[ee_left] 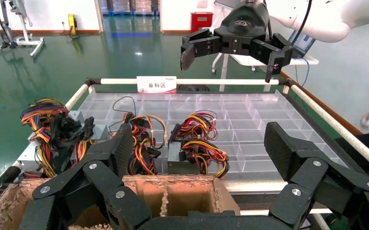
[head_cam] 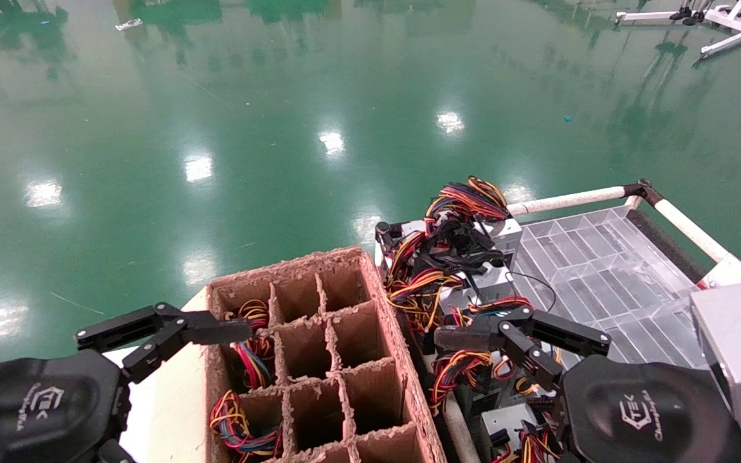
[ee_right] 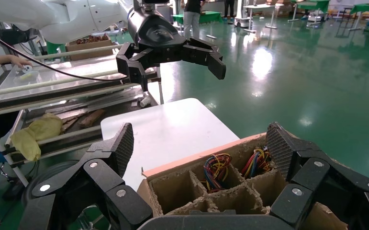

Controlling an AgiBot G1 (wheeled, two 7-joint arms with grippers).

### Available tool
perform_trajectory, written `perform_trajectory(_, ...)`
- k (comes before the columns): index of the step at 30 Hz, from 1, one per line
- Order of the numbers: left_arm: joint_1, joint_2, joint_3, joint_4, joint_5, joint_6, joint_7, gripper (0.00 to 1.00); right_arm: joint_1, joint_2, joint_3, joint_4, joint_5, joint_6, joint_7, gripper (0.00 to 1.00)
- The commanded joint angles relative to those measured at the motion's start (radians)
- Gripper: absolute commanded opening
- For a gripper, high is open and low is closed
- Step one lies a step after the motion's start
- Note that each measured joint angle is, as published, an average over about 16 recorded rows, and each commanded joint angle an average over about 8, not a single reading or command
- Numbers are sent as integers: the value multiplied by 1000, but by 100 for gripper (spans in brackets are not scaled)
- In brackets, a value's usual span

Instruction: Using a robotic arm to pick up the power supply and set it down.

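Note:
My right gripper is going to close on the wire bundle (head_cam: 240,426) (ee_right: 215,173) of the power supply in the cardboard box's nearest filled cell, beside the outer side of the box.
Several silver-grey power supplies with red, yellow and black wire bundles lie in a clear divided tray (head_cam: 602,270); one power supply (head_cam: 473,283) sits by the tray's near-left corner, and the left wrist view shows another power supply (ee_left: 184,151). Wire bundles (head_cam: 251,350) also fill some cells of the cardboard box (head_cam: 380,302). My right gripper (head_cam: 467,337) hovers open above the power supplies next to the box's right wall, holding nothing. My left gripper (head_cam: 216,332) hovers open over the box's left side, also holding nothing. Each wrist view shows its own gripper, the left gripper (ee_left: 199,143) and the right gripper (ee_right: 201,143), open wide.
The box (ee_right: 192,165) rests on a white table (ee_right: 168,129). White rails (head_cam: 570,200) frame the tray cart, which carries a red-and-white sign (ee_left: 156,85). Green floor lies beyond. A shelf with a yellow cloth (ee_right: 34,132) stands behind the left arm.

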Motion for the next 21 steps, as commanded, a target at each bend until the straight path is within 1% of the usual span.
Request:
perform_trajectory(1,0,0,0,0,0,0,0,0,0,0,0,0,0,0,0,100)
perform_trajectory(21,0,0,0,0,0,0,0,0,0,-1,-1,0,-1,0,0,100)
